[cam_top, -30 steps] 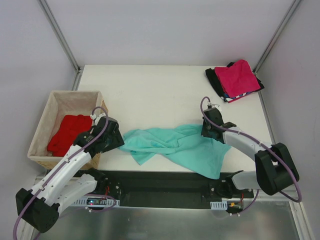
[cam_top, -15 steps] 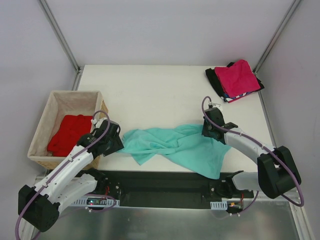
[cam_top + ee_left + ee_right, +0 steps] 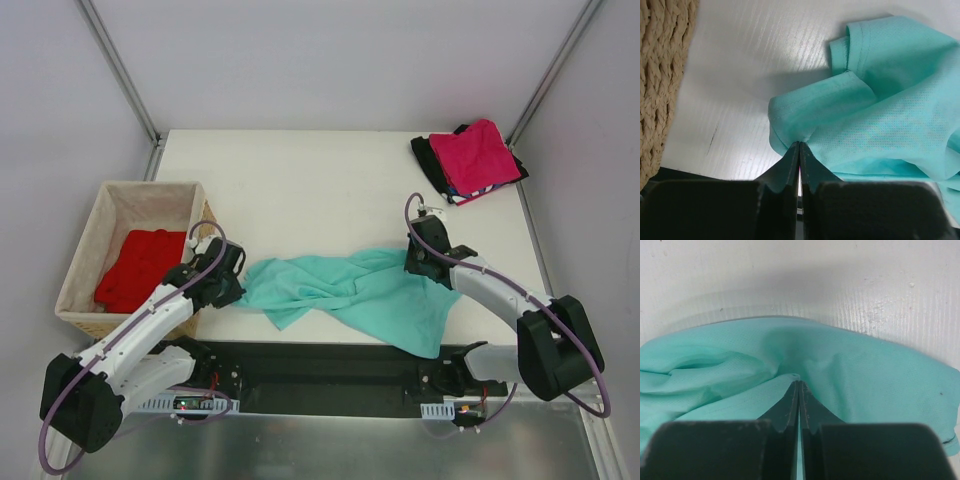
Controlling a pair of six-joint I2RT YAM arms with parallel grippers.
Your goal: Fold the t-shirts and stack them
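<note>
My left gripper's fingers catch only the edge of the teal t-shirt. I will open them and take a fuller pinch nearer the t-shirt's corner point(image 3: 778, 137) before I lift.
A crumpled teal-green t-shirt point(image 3: 360, 295) lies near the table's front edge. My left gripper point(image 3: 236, 287) is shut on its left edge; in the left wrist view the fingertips point(image 3: 799, 145) pinch a fold of the teal cloth point(image 3: 880, 105). My right gripper point(image 3: 418, 262) is shut on the shirt's upper right edge, pinching teal cloth point(image 3: 865, 370) at its tips point(image 3: 798, 384). A magenta-pink t-shirt point(image 3: 478, 153) tops a folded stack with a black shirt point(image 3: 432, 160) and a striped one point(image 3: 470, 196) at the back right corner. A bright red t-shirt point(image 3: 140, 266) lies in the basket.
The tan wicker basket point(image 3: 90, 243) stands at the table's left edge, right beside my left arm; its woven wall point(image 3: 660, 75) fills the left of the left wrist view. White table point(image 3: 300, 190) stretches behind the teal shirt.
My left gripper slid slightly down and closed on the teal shirt's left edge. The right gripper stayed shut on the cloth, barely moving.
</note>
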